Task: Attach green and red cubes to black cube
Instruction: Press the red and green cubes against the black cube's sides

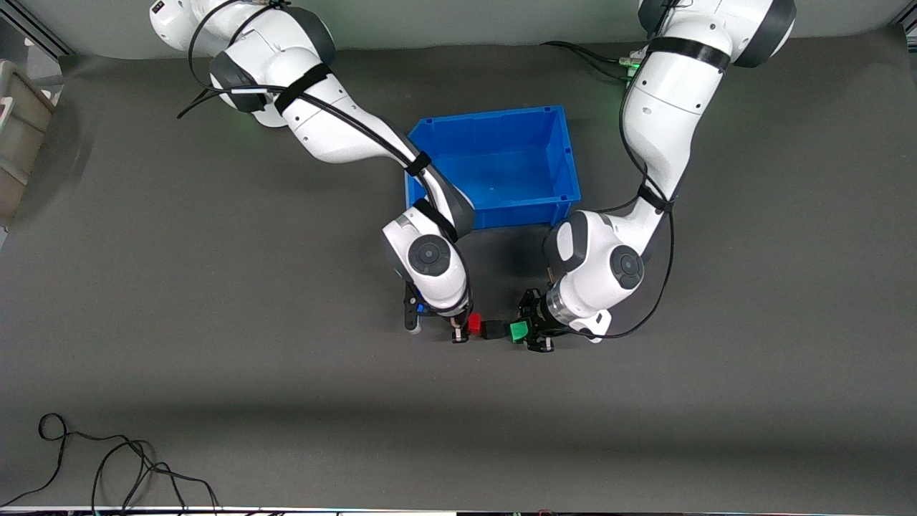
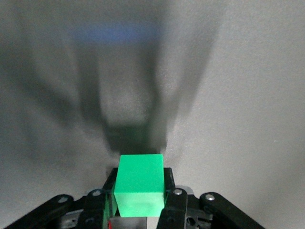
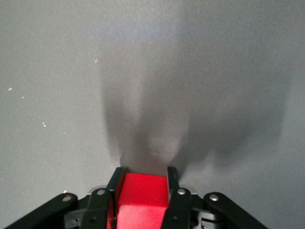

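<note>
My left gripper is going to set the green cube down flush (image 1: 503,331) against the black cube, opposite the red cube, and let go of it.
The black cube (image 1: 493,330) is in the middle of the table, nearer to the front camera than the blue bin. My right gripper (image 1: 467,327) is shut on the red cube (image 1: 473,323), which appears to touch the black cube on the side toward the right arm's end. My left gripper (image 1: 527,334) is shut on the green cube (image 1: 518,331), which appears to touch the black cube's other face. In the left wrist view the green cube (image 2: 139,183) fills the left gripper (image 2: 139,193). In the right wrist view the red cube (image 3: 142,198) sits between the black fingers of the right gripper (image 3: 143,193). The left wrist view shows a strip of the black cube below the green one; the right wrist view shows none of it.
A blue bin (image 1: 487,118) stands between the arms, farther from the front camera than the cubes, with nothing in it. A beige container (image 1: 18,136) sits at the table edge by the right arm's end. Loose black cables (image 1: 107,466) lie near the front edge.
</note>
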### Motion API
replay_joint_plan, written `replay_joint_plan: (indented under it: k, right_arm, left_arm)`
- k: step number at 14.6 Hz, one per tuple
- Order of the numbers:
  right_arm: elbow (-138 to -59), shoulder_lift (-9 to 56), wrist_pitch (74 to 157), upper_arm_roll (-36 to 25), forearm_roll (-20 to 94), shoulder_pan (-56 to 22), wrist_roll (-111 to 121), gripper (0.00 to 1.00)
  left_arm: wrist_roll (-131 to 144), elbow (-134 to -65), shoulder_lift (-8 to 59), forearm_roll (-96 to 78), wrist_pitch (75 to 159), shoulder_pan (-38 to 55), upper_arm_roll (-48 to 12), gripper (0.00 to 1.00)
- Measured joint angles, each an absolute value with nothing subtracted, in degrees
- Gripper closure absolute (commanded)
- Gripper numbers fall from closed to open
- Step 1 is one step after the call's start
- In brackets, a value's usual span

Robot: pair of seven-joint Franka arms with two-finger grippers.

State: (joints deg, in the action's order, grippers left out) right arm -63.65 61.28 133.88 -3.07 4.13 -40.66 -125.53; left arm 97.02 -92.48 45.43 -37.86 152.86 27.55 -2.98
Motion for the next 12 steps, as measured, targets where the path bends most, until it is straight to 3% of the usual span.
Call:
replay_joint_plan:
  k: [12]
  right_arm:
    - [-63.3,61.5,133.9,-3.2,4.1,-40.2,-125.8,1.00]
  left_arm:
    - [98.8,-92.5,46.2,-37.9,154.6,29.1,-3.0,1.00]
